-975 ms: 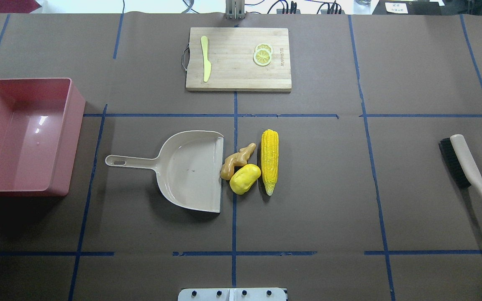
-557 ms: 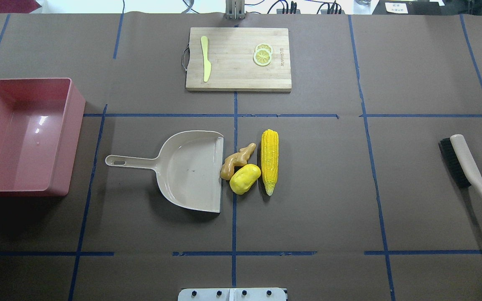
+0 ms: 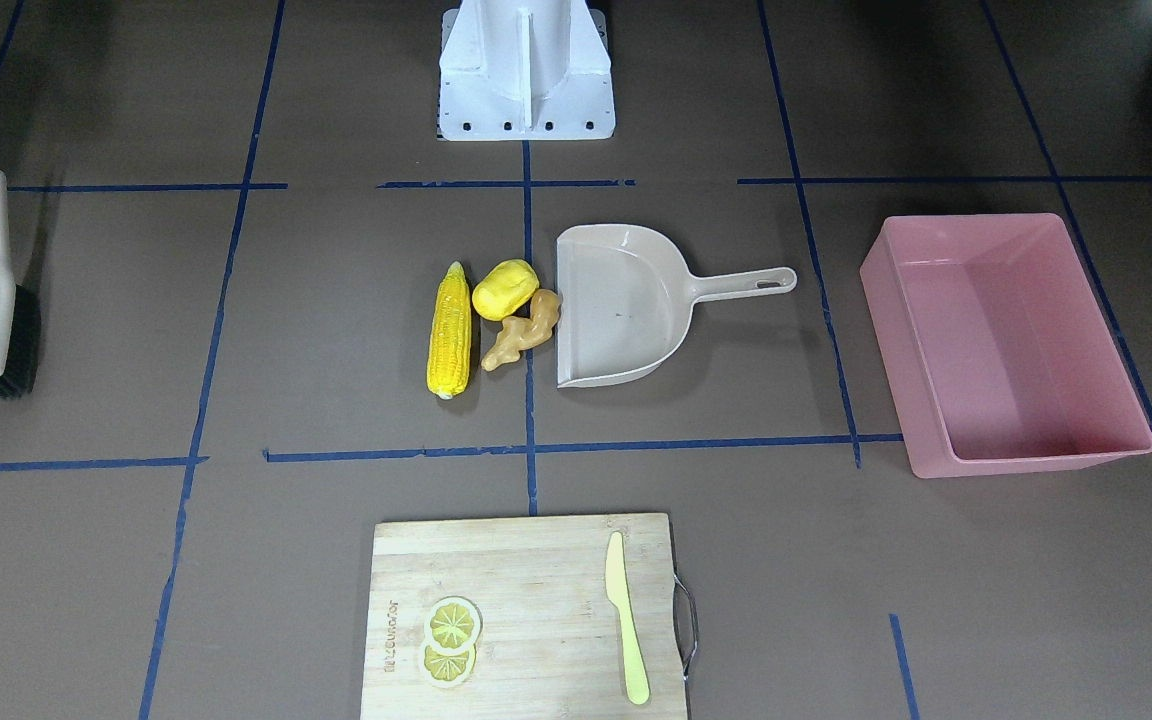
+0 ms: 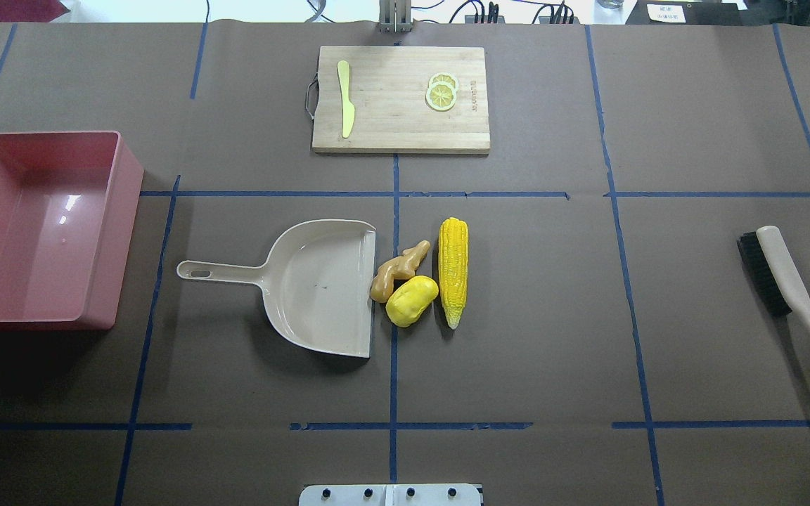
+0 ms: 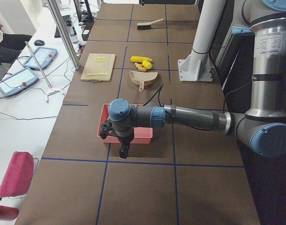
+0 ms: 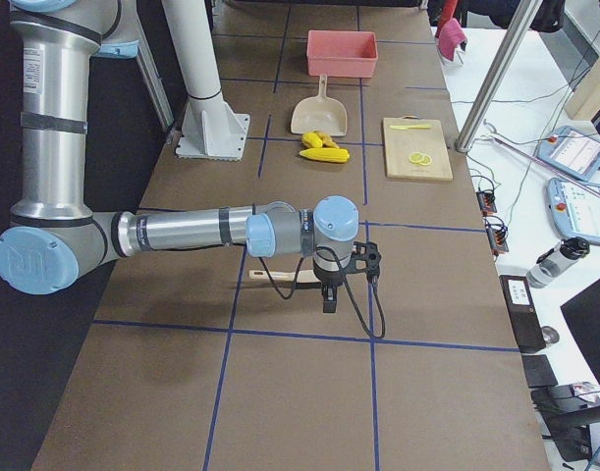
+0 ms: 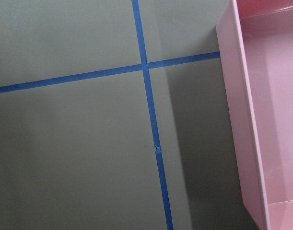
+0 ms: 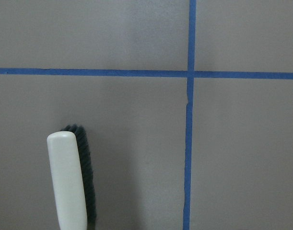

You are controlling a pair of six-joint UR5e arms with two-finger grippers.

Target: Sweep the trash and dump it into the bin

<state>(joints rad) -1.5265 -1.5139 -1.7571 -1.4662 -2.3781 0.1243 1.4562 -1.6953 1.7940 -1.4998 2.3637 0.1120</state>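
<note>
Next, I move my right gripper to the thin handle of the beige brush and close it near the handle's end, away from the bristles.
The corn cob (image 4: 453, 270), the yellow potato-like lump (image 4: 411, 301) and the tan ginger root (image 4: 398, 269) lie together on the table, at the open edge of a beige dustpan (image 4: 320, 284). The pink bin (image 4: 127, 211) stands empty at the left. My left gripper (image 5: 123, 151) shows only in the exterior left view, hanging beside the bin's end; its wrist view shows the bin's wall (image 7: 237, 120). My right gripper (image 6: 328, 299) shows only in the exterior right view, above a beige brush (image 4: 774, 274). I cannot tell whether either is open or shut.
A wooden cutting board (image 4: 398, 133) at the far middle holds a yellow-green knife (image 4: 346, 98) and lemon slices (image 4: 441, 93). The brush's tip shows in the right wrist view (image 8: 67, 182). Blue tape lines grid the brown table.
</note>
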